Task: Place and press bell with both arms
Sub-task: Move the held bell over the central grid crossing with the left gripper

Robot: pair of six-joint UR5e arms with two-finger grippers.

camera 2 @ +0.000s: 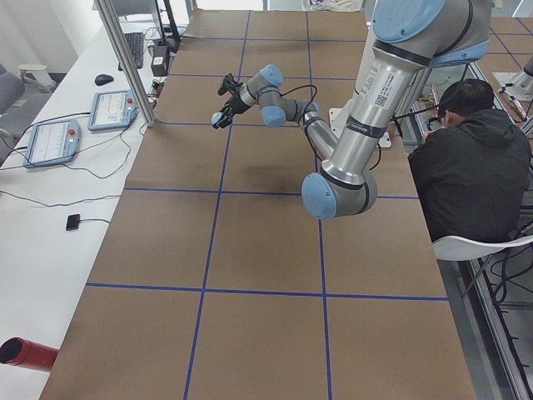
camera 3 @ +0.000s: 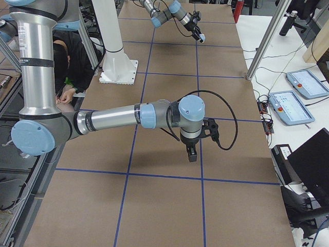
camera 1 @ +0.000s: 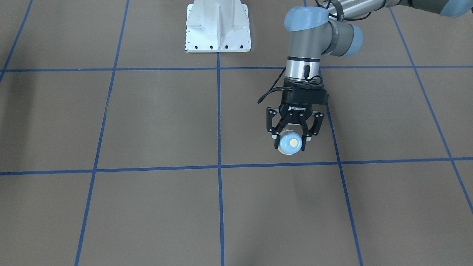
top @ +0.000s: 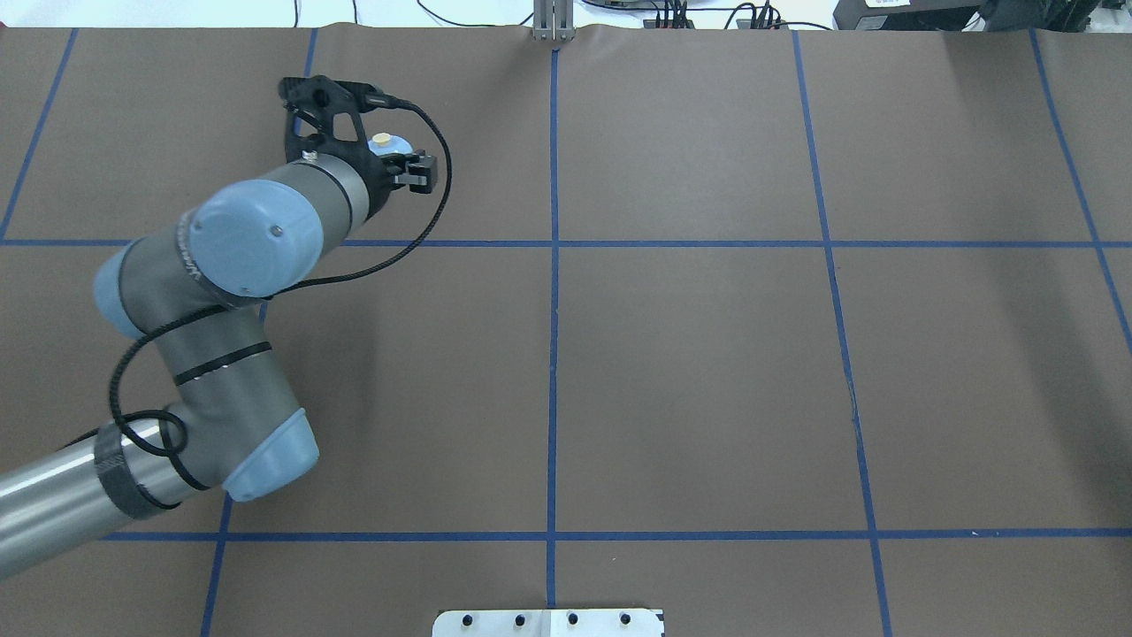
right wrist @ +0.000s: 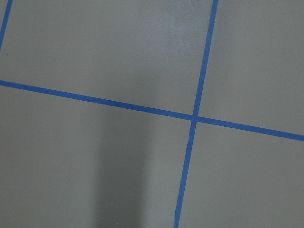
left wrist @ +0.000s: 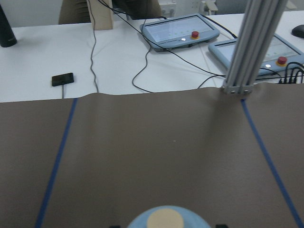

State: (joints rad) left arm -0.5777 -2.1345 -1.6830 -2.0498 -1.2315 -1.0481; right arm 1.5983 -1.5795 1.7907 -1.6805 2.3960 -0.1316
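I will let go of the light blue bell with my left gripper at the blue line crossing straight out from the white pedestal [camera 1: 216,160]. The bell is now over the mat's far square.
My left gripper [camera 1: 290,142] is shut on the light blue bell [camera 1: 290,143], gripping the dome from both sides with the cream button facing up. In the overhead view the bell [top: 386,143] sits in the gripper [top: 389,152] over the far part of the brown mat, left of the middle line. The bell's top fills the bottom edge of the left wrist view [left wrist: 165,219]. It shows small in the side views [camera 2: 218,119] [camera 3: 202,37]. My right gripper [camera 3: 191,152] hangs pointing down over the mat and shows only in the exterior right view; I cannot tell whether it is open or shut.
The white pedestal [camera 1: 218,29] stands at the robot's side of the table. An aluminium post [left wrist: 251,47] rises at the mat's far edge, with control pendants [left wrist: 180,33] and cables beyond. A seated person [camera 2: 470,167] is beside the table.
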